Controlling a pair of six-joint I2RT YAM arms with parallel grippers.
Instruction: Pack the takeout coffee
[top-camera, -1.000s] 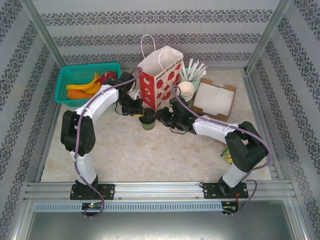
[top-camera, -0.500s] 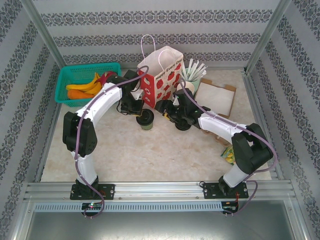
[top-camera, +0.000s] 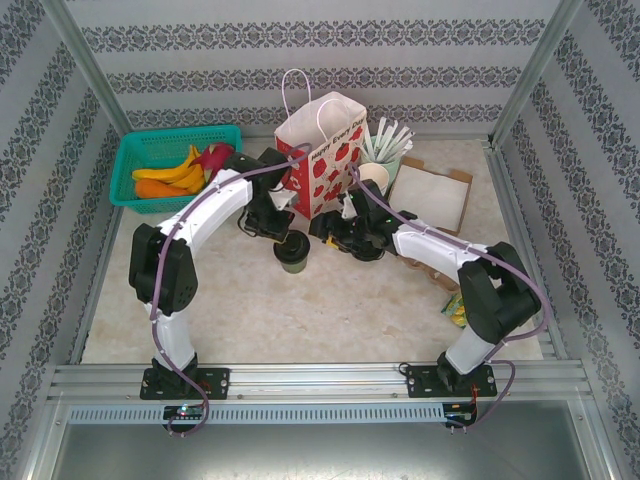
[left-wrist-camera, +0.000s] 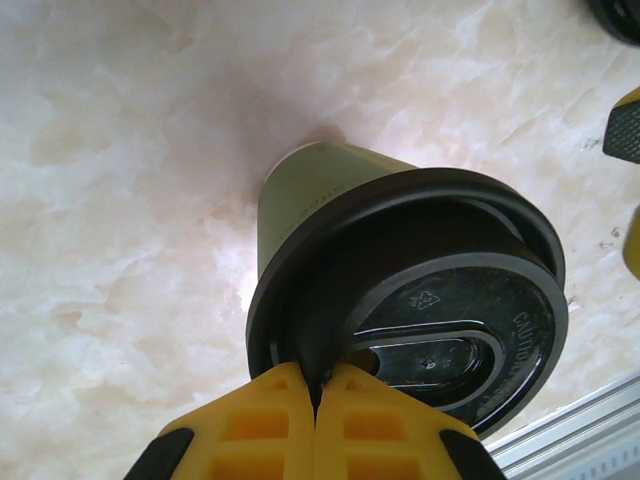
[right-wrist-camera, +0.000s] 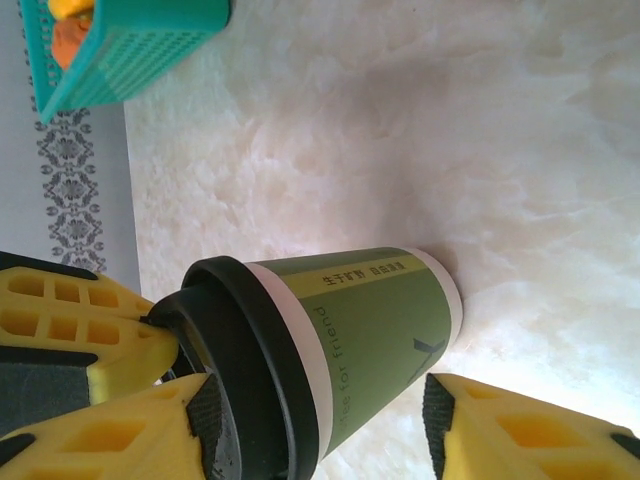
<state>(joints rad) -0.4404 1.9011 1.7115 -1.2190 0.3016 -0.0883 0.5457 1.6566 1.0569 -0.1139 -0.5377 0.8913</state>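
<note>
A finger of my right gripper is at the cup's lid next to my left gripper, so I need to back my right gripper off and take the cup's body (right-wrist-camera: 370, 325) from both sides.
The takeout coffee (top-camera: 293, 257), a green paper cup with a black lid (left-wrist-camera: 440, 300), stands upright on the marble tabletop in front of the bag. My left gripper (top-camera: 284, 233) reaches over it from behind and is shut on the lid's raised rim (left-wrist-camera: 318, 385). In the right wrist view the green wall (right-wrist-camera: 370, 320) faces the camera and the left gripper's yellow fingers (right-wrist-camera: 90, 325) pinch the lid. My right gripper (right-wrist-camera: 310, 440) is open to the cup's right (top-camera: 322, 230), its two pads both on that side of the cup and apart from it.
A strawberry-print paper bag (top-camera: 320, 165) stands open just behind the cup. A teal basket (top-camera: 150, 150) with orange and red items sits at back left. Lidless cups (top-camera: 374, 178), straws (top-camera: 390, 140) and a cardboard tray (top-camera: 452, 210) are at back right.
The right gripper has opened and drawn back a little from the cup. The left gripper, still on the lid, and the cup have shifted slightly towards the near edge.
</note>
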